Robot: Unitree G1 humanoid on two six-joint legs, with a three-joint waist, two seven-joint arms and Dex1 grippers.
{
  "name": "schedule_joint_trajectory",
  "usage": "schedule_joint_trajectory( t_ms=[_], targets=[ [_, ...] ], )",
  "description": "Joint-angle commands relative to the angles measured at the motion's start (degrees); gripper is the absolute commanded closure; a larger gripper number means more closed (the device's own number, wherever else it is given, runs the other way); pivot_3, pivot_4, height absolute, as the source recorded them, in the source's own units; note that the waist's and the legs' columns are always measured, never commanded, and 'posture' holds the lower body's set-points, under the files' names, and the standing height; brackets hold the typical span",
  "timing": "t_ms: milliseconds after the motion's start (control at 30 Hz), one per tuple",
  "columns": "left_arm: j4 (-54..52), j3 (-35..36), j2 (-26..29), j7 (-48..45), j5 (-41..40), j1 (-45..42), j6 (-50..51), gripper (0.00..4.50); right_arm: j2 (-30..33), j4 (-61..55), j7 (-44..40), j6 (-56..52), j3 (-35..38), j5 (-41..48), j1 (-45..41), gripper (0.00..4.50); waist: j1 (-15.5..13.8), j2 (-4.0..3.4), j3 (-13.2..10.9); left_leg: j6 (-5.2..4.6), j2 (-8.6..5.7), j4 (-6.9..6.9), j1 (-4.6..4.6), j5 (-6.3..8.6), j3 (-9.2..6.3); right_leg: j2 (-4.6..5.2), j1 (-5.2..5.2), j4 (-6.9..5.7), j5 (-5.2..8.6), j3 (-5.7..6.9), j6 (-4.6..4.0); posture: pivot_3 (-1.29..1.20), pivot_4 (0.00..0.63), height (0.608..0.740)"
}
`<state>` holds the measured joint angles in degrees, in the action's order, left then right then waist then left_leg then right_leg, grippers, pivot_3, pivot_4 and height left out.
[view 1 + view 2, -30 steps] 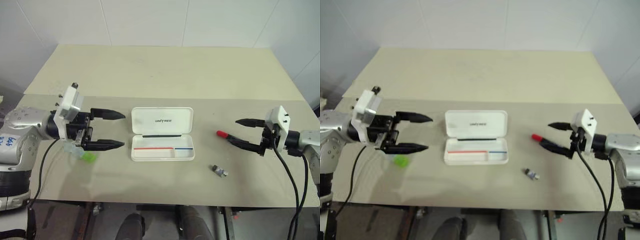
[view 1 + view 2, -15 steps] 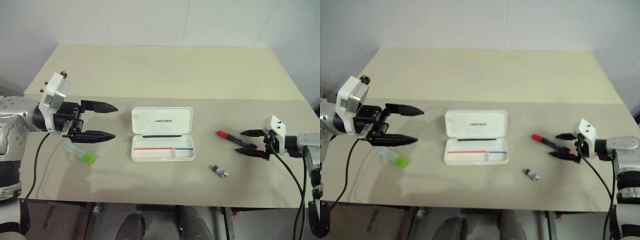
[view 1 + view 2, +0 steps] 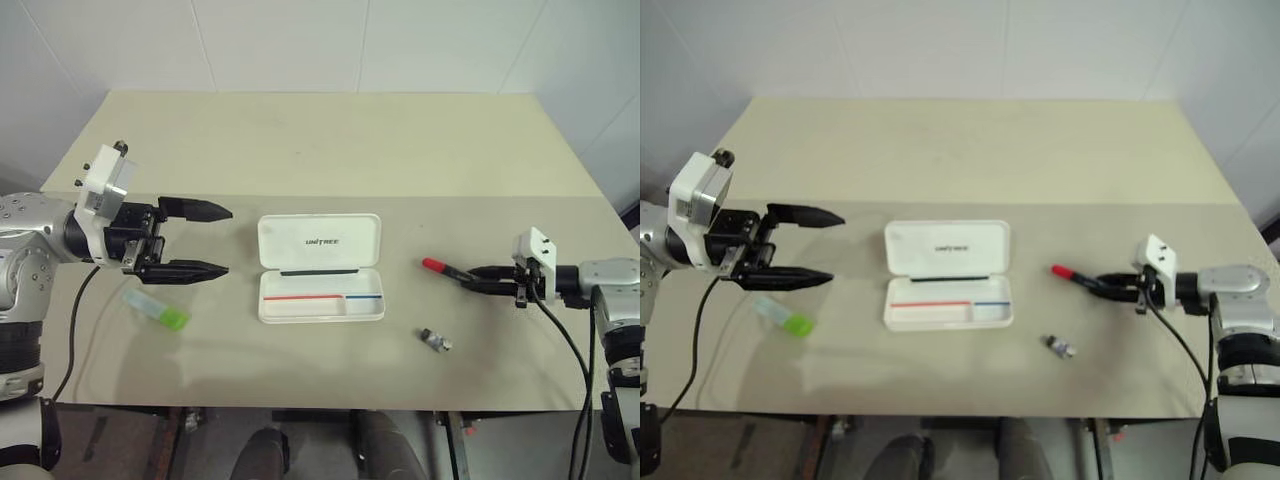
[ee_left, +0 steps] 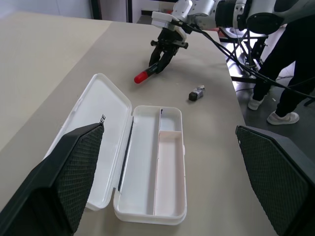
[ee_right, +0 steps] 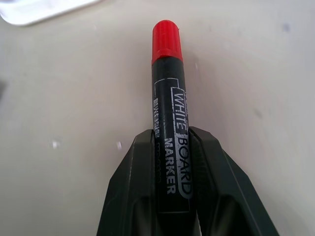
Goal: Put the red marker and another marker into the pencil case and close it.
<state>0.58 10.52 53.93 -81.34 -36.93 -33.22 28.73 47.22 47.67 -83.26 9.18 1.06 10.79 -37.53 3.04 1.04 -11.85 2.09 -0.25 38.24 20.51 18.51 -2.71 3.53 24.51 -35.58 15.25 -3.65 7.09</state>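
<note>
Next, I release the red marker from my right gripper in the white pencil case's tray (image 3: pixel 319 281), between black strip and red line. The marker now lies beside the pencil case.
The red marker (image 3: pixel 440 268), red cap and black barrel, lies on the table right of the pencil case. My right gripper (image 3: pixel 470 277) is shut on its barrel, the cap pointing toward the case; the right wrist view shows both fingers (image 5: pixel 140 162) pressed against the barrel of the red marker (image 5: pixel 167 73). The white pencil case (image 3: pixel 290 235) lies open at the table's middle, lid folded back, tray showing red and blue lines. The other marker (image 3: pixel 158 308), pale with a lime-green end, lies on the table at the left. Just above it my left gripper (image 3: pixel 222 241) hovers open, pointing toward the case.
A tiny grey-black cylinder (image 3: pixel 435 341) lies near the front edge, between the case and the right gripper. The table's far half is bare. In the left wrist view a person's legs (image 4: pixel 275 73) stand beyond the table's right end.
My right gripper dropped to the table and shut on the red marker's barrel. The left gripper drew back to the left early on, uncovering the green-ended marker, then held still.
</note>
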Motion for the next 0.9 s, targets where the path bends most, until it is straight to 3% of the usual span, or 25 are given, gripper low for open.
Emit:
schedule_joint_trajectory(
  t_ms=[33,167,267,367,467,667,900],
  targets=[
    [2.08,-1.48,0.88,-1.10,6.08,1.29,-8.76,0.00,0.18,-6.21,1.00,0.00,1.81,1.58,-0.67,3.90,0.12,-0.02,-0.01,0.00,0.00,-0.01,-0.01,0.00,0.01,0.00,0.00,0.00,0.00,-0.01,0.00,0.00,0.150,0.740],
    [3.81,-1.49,0.27,-2.06,7.15,2.72,-11.95,0.00,0.43,-15.73,0.86,-4.90,2.07,3.95,0.47,3.90,0.14,-0.02,-0.01,0.04,0.02,-0.04,-0.04,-0.02,0.02,-0.02,0.02,-0.03,0.00,-0.03,0.00,0.00,0.150,0.740],
    [4.06,-1.52,-0.28,-2.39,7.47,4.78,-13.94,0.00,-0.30,-30.08,1.40,-13.08,1.48,8.42,1.74,3.90,0.04,-0.03,-0.01,0.04,0.02,-0.04,-0.03,-0.02,0.00,0.00,0.03,-0.04,0.00,-0.03,0.00,0.00,0.150,0.740],
    [4.25,-0.87,-0.74,-1.60,7.25,6.74,-14.27,0.00,-3.00,-44.41,4.12,-20.82,-0.93,12.50,3.15,3.90,0.02,-0.03,-0.01,0.04,0.04,-0.05,-0.01,-0.01,-0.03,0.00,0.03,-0.04,0.00,-0.02,0.00,0.00,0.150,0.740],
    [3.37,-0.49,-1.10,-0.80,7.08,8.45,-13.97,0.00,-5.76,-51.35,6.28,-25.21,-3.15,14.02,3.93,3.90,-0.06,-0.02,-0.01,0.04,0.07,-0.04,0.00,-0.01,-0.08,-0.01,0.04,-0.04,0.00,0.02,-0.01,0.00,0.150,0.740],
    [0.61,-0.23,-2.08,2.09,6.55,10.83,-13.13,0.00,-10.75,-52.03,8.08,-26.16,-8.73,11.69,3.37,3.90,-1.28,0.01,0.00,0.04,0.00,-0.02,0.04,-0.01,-0.08,0.08,0.04,0.02,0.00,0.03,0.00,0.00,0.150,0.740],
    [-5.19,0.84,-3.65,6.43,5.49,14.86,-10.86,0.00,-18.86,-37.19,9.24,-14.63,-16.52,1.62,-2.30,3.90,-1.14,0.01,0.00,0.03,0.02,-0.05,0.07,-0.01,-0.06,0.05,0.12,-0.01,0.01,0.05,-0.02,0.00,0.150,0.740]
  ],
)
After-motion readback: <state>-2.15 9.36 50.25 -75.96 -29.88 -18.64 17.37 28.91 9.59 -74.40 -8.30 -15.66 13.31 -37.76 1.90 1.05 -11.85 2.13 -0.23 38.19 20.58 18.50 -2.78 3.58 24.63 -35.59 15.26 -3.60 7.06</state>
